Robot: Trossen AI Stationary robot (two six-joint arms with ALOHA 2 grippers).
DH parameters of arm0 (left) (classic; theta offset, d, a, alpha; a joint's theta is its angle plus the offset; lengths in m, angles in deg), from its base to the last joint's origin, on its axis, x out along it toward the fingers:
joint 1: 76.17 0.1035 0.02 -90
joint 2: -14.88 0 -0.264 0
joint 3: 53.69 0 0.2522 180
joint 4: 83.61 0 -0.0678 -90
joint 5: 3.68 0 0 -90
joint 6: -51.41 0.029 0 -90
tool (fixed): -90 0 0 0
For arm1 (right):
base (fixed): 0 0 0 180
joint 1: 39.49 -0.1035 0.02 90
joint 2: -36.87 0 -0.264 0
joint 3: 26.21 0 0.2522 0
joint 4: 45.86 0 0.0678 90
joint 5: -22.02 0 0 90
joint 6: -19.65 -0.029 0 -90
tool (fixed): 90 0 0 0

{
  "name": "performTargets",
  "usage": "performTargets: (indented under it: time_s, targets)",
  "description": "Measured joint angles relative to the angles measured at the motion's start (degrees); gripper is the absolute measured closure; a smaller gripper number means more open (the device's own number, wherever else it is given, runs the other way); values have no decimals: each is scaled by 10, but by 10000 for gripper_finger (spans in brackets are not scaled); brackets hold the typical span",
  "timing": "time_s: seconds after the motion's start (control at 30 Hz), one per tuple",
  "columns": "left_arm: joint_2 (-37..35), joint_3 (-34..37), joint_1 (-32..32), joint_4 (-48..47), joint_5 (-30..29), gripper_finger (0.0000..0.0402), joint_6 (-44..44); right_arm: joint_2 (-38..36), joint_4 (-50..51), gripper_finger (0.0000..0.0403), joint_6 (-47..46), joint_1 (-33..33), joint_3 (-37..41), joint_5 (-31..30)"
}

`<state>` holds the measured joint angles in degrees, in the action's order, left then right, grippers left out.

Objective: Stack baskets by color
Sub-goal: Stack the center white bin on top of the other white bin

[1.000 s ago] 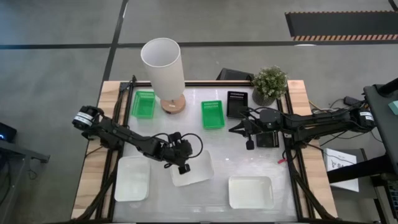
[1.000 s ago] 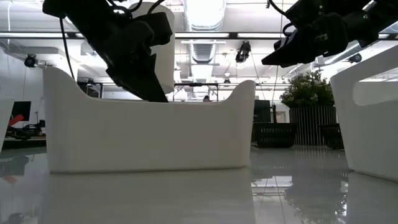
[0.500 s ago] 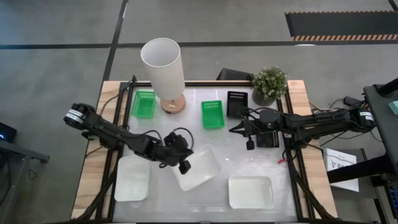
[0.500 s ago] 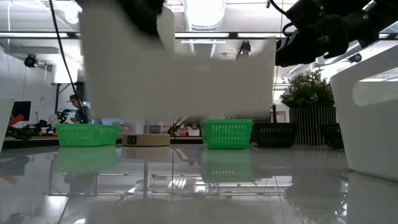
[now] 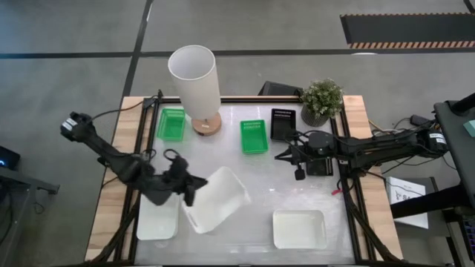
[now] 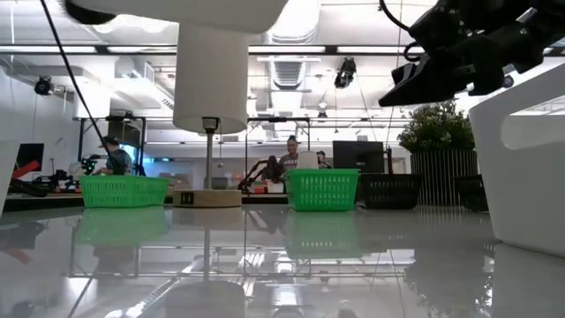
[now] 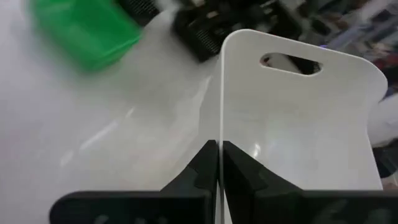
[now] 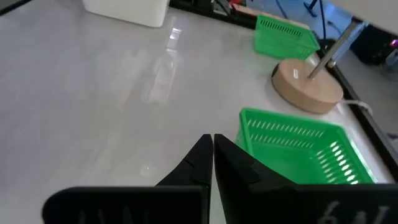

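Note:
The robot's left gripper should release the translucent white basket inside the white basket (image 5: 157, 215) that rests flat beneath the same arm.
My left gripper (image 5: 187, 187) is shut on a translucent white basket (image 5: 219, 200) and holds it tilted above the table's left middle. Two more white baskets rest flat on the table, one at the near left (image 5: 158, 217) and one at the near right (image 5: 299, 228). Two green baskets (image 5: 171, 124) (image 5: 254, 136) and a black basket (image 5: 283, 124) stand along the far side. My right gripper (image 5: 284, 155) hovers shut and empty just right of the nearer green basket (image 8: 292, 149). A second black basket (image 5: 320, 166) lies under the right arm. My left gripper pinches the thin upper edge of one wall (image 7: 219, 124) of the white basket, one finger on each face. The basket's end with the handle slot (image 7: 291, 62) points away from the fingers. The basket is lifted clear of the table and tilted.
A tall white lamp (image 5: 193, 74) on a wooden foot stands at the far left middle, and a potted plant (image 5: 321, 100) at the far right. Bare table lies between the white baskets and in front of the green ones. People sit beyond the table's far edge.
My left gripper has risen and gone toward the table's left edge, rolling as it went. The white basket, which stood flat on the table, is now lifted clear and tipped.

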<state>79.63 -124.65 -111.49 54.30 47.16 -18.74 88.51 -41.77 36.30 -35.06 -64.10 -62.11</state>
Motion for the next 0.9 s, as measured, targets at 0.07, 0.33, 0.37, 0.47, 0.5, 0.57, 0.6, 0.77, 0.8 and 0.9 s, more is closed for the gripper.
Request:
performTargets:
  time_s: [0.07,0.33,0.37,0.47,0.5,0.57,0.6,0.77,0.8,0.9]
  targets:
    - [-19,-11,-21,-94,-2,401,-88,0,0,394,-11,0,4,0]
    - [-31,-86,-79,-431,123,402,-399,0,0,394,-51,0,13,0]
    - [-25,-98,-80,-464,166,401,-424,0,1,394,-54,0,13,0]
    - [1,-127,-87,-537,283,401,-461,0,1,394,-55,0,13,0]
    - [10,-139,-90,-548,300,401,-463,0,2,394,-54,0,13,0]
    - [22,-167,-96,-568,315,401,-470,0,2,394,-47,0,13,0]
    - [27,-182,-99,-581,319,401,-479,0,2,394,-40,0,13,0]
    - [50,-216,-108,-613,356,401,-514,-2,3,394,-34,0,13,0]
    - [51,-213,-113,-614,357,401,-527,-2,6,394,-44,-1,14,1]
    - [55,-200,-125,-617,381,401,-556,-2,5,394,-77,-8,27,2]
